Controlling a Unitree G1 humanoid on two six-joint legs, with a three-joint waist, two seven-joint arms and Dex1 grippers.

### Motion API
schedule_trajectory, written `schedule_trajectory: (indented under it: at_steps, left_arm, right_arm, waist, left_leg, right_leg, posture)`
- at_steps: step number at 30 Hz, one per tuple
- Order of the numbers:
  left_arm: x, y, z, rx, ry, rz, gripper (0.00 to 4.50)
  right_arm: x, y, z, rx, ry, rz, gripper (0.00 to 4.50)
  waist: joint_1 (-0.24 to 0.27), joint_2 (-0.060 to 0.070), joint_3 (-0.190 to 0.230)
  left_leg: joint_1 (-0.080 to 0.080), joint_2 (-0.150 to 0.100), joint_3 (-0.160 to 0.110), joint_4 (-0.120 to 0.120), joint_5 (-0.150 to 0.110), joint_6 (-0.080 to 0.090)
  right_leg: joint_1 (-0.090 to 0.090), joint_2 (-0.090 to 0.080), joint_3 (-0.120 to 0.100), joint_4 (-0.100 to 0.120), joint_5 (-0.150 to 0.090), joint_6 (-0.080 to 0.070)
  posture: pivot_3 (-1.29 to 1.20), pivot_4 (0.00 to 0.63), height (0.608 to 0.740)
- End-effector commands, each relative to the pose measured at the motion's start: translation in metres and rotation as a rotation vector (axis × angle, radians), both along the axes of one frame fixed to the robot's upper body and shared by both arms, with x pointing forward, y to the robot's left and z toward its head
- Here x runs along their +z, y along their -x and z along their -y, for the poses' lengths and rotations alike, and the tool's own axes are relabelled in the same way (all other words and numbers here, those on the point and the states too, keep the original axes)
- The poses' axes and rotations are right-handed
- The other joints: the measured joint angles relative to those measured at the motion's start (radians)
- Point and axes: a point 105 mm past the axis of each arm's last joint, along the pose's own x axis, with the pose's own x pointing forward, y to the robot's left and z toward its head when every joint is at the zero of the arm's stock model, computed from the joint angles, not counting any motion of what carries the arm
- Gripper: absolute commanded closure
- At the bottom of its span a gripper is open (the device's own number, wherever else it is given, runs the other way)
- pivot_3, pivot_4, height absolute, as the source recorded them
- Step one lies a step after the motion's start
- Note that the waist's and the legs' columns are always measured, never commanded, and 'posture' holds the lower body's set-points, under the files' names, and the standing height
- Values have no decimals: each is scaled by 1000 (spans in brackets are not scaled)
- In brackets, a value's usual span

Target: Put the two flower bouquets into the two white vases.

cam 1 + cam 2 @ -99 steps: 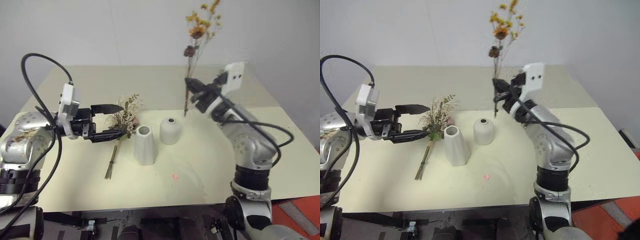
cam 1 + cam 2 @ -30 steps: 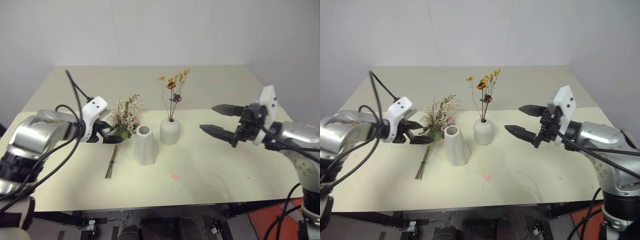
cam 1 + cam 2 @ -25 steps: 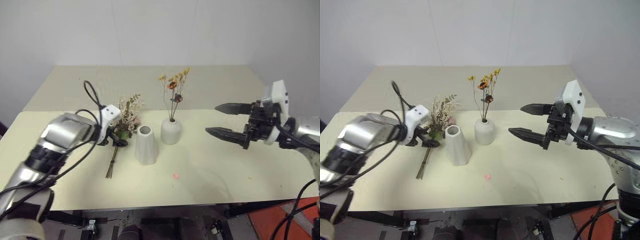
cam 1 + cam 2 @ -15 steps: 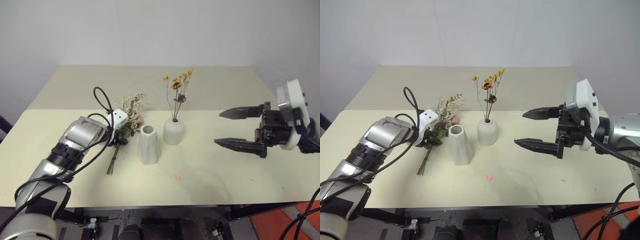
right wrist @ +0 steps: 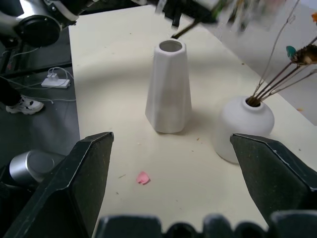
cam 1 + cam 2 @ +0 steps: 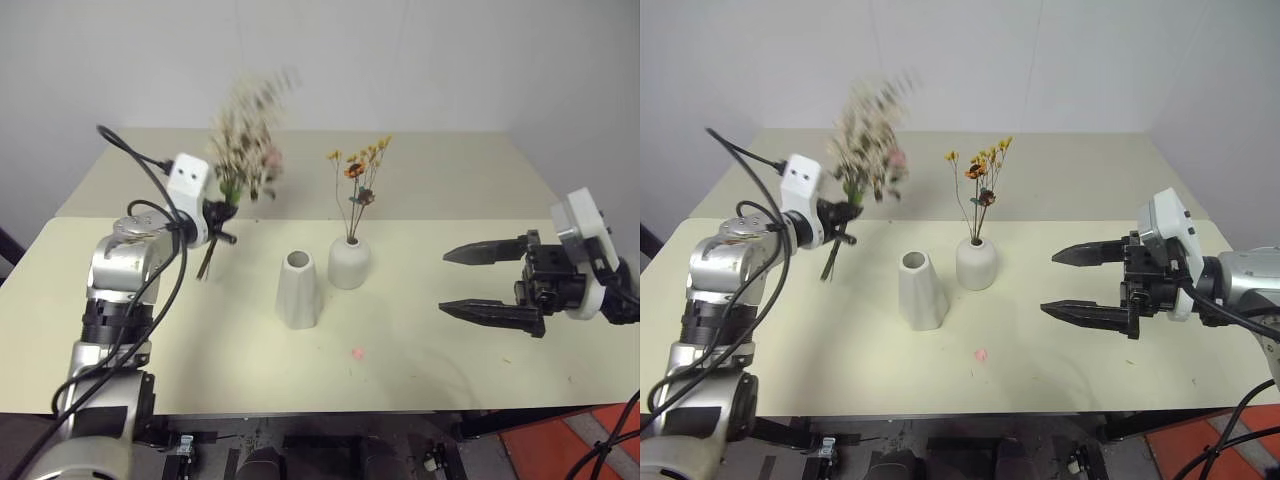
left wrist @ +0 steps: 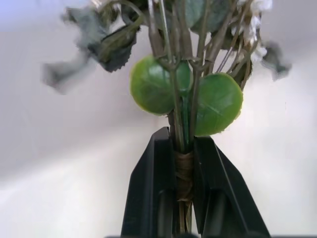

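Next, my left gripper lets go of the bushy bouquet in the opening of the taller white vase (image 6: 298, 260).
My left gripper (image 6: 222, 214) is shut on the stems of the bushy bouquet (image 6: 246, 135) and holds it upright in the air above the table's left part, left of both vases. In the left wrist view its fingers (image 7: 153, 188) pinch the tied stems (image 7: 184, 171) under round green leaves. The taller white vase (image 6: 298, 290) stands empty at the table's middle. Beside it, the shorter rounded vase (image 6: 349, 262) holds the thin yellow-orange sprig (image 6: 358, 180). My right gripper (image 6: 446, 281) is open and empty, level, to the right of the vases.
A small pink petal (image 6: 352, 352) lies on the cream table (image 6: 150, 330) in front of the vases. A seam runs across the tabletop behind them. A white wall stands beyond the far edge.
My left gripper shut on the bushy bouquet lying on the table and lifted it, swinging it upright. The right gripper, open, drew back to the right, away from the sprig in the shorter vase.
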Motion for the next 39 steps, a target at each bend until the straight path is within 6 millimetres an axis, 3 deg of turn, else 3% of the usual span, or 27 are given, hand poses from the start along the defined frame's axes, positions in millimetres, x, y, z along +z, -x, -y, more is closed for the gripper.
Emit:
schedule_trajectory:
  at_steps: [1, 6, 12, 22, 39]
  left_arm:
    - [57, 31, -2, -107, 178, 258, 4354]
    - [81, 88, 30, -621, 312, 348, 4354]
    - [88, 106, 54, -884, 357, 323, 4354]
    - [81, 95, 89, -1051, 350, 306, 4354]
    - [47, 74, 98, -1027, 297, 223, 4354]
  right_arm:
    - [9, -1, -1, -2, -12, 60, 0]
    - [8, -3, -7, 4, -30, 70, 0]
    - [9, -5, -16, 22, -53, 79, 0]
    - [7, -2, -28, 27, -76, 89, 0]
    - [5, 4, -22, -23, -75, 90, 0]
  waist:
    - [-1, 0, 0]
    - [-2, 0, 0]
    - [-1, 0, 0]
    - [-2, 0, 0]
    - [-3, 0, 0]
  left_leg:
    - [0, 0, 0, 0, 0, 0]
    - [2, 0, 0, 0, 0, 0]
    - [3, 0, 0, 1, 0, 0]
    - [2, -1, 0, 1, 0, 0]
    - [3, -1, 0, 1, 0, 0]
  right_leg:
    - [0, 0, 0, 0, 0, 0]
    - [1, 0, 0, 1, 0, 0]
    - [2, 1, 0, 1, 0, 0]
    - [3, 1, 0, 0, 0, 0]
    - [3, 1, 0, 0, 0, 0]
  posture:
    - [0, 150, 740]
    - [0, 150, 740]
    - [0, 150, 740]
    - [0, 150, 740]
    - [0, 150, 740]
